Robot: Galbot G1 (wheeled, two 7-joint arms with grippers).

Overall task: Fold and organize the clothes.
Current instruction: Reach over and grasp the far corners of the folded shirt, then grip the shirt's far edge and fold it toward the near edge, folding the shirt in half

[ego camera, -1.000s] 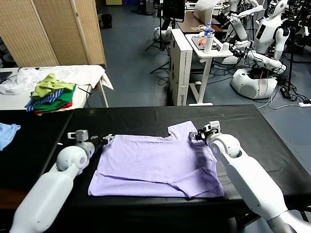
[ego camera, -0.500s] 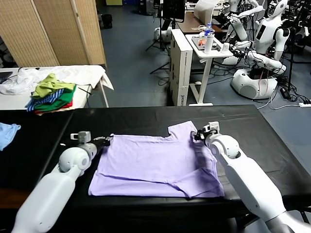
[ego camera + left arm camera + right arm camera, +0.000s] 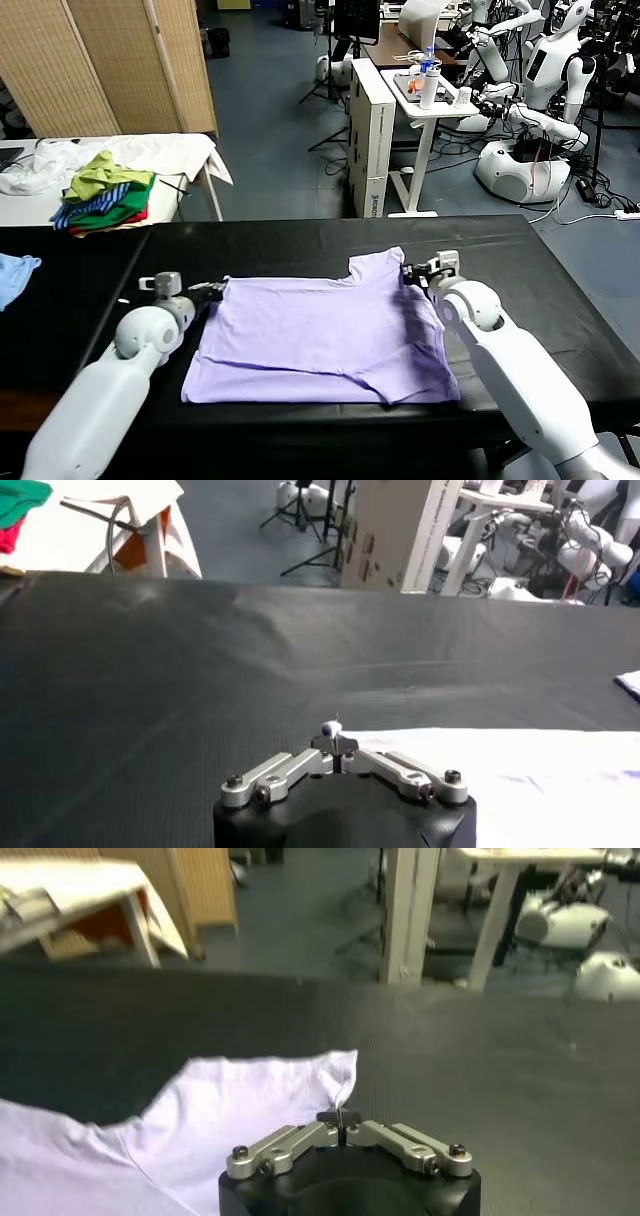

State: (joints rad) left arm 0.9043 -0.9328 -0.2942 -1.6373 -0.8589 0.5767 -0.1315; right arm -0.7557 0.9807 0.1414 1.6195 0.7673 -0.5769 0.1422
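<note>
The left gripper needs to release the far corner of the pale lavender T-shirt, which lies flat on the black table, on its side edge (image 3: pixel 198 367), close to the T-shirt's near corner.
The pale lavender T-shirt (image 3: pixel 320 330) lies flat on the black table (image 3: pixel 300 235), its far edge stretched between my two grippers. My left gripper (image 3: pixel 213 290) is at the shirt's far left corner, shut, with a small bit of fabric at its tips (image 3: pixel 333 732); the shirt's pale edge (image 3: pixel 540 770) runs on from there. My right gripper (image 3: pixel 413 271) is at the far right sleeve, shut on the sleeve's hem (image 3: pixel 340 1088). The shirt (image 3: pixel 230 1108) spreads away from it. No print shows on the upper side.
A green, striped and red garment heap (image 3: pixel 105 195) lies on a white side table at the back left. A small light blue cloth (image 3: pixel 15 275) lies at the left edge. A white cart (image 3: pixel 425 100) and other robots (image 3: pixel 545 90) stand behind the table.
My right gripper has lifted a little with the sleeve. The shirt's far edge and right side now lie straighter. My left gripper has barely shifted.
</note>
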